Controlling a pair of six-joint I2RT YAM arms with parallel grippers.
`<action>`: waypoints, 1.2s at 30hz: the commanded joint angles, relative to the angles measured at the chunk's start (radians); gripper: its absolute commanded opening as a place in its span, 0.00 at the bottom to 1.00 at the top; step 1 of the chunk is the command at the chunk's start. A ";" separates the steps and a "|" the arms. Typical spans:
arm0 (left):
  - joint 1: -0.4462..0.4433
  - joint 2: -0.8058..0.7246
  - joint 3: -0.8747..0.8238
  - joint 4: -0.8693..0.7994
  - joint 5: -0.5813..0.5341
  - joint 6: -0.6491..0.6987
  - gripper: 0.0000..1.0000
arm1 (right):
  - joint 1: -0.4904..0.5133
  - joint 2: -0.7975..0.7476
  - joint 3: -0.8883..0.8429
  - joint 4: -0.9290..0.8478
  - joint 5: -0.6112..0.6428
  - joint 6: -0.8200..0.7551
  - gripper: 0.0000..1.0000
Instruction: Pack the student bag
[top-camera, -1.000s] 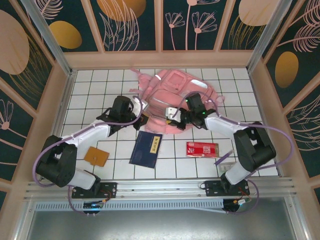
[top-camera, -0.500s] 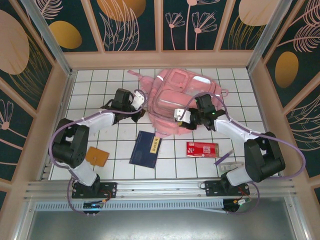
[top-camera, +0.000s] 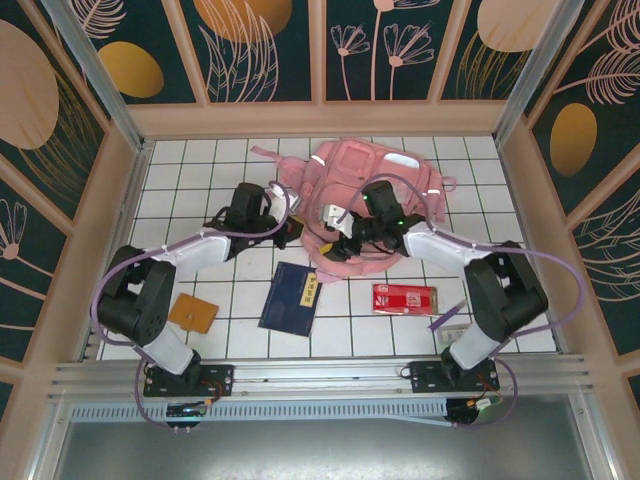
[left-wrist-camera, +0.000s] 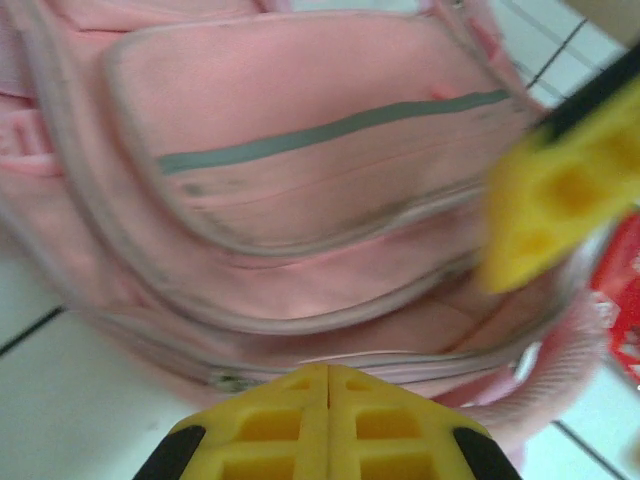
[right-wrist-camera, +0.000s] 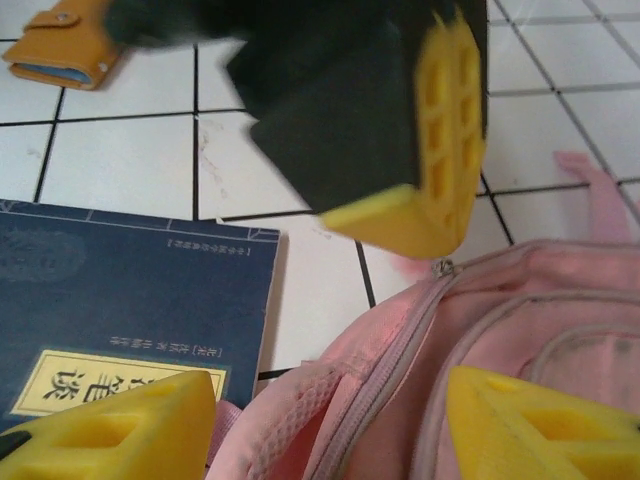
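The zipper's metal slider is beside my shut, empty left gripper, so I will open that gripper and grip the pink pull tab (right-wrist-camera: 411, 267) before I pull the zipper along.
The student bag (top-camera: 375, 180), a pink backpack, lies at the back middle of the tiled table and spreads across the left wrist view (left-wrist-camera: 300, 120). My left gripper (top-camera: 292, 228) is shut, its tips (left-wrist-camera: 328, 375) pressed against the bag's near zipped edge; I see nothing between the fingers. In the right wrist view the left gripper (right-wrist-camera: 395, 222) ends just above a zipper pull (right-wrist-camera: 441, 267). My right gripper (top-camera: 335, 232) is open, with its fingers straddling the bag's zipped corner (right-wrist-camera: 400, 380). One right finger (left-wrist-camera: 560, 200) shows beside the bag.
A dark blue book (top-camera: 290, 295) lies in front of the bag, also in the right wrist view (right-wrist-camera: 120, 300). An orange wallet (top-camera: 193, 312) sits front left, a red packet (top-camera: 405, 297) front right, and a purple pen (top-camera: 447, 317) near it. Wooden walls enclose the table.
The right gripper has swung left along the bag's front edge. The left gripper has come nearer and rightward to the same edge. The bag has shifted and turned slightly.
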 joint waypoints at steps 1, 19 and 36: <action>-0.003 -0.047 -0.040 0.075 0.032 -0.061 0.00 | 0.003 0.065 0.016 0.046 0.038 0.085 0.63; 0.120 0.045 0.067 -0.120 0.147 0.574 0.91 | 0.025 0.036 0.094 -0.247 0.091 -0.205 0.00; 0.046 0.173 0.185 -0.183 0.168 0.755 0.74 | -0.004 -0.114 0.090 -0.333 0.021 -0.361 0.00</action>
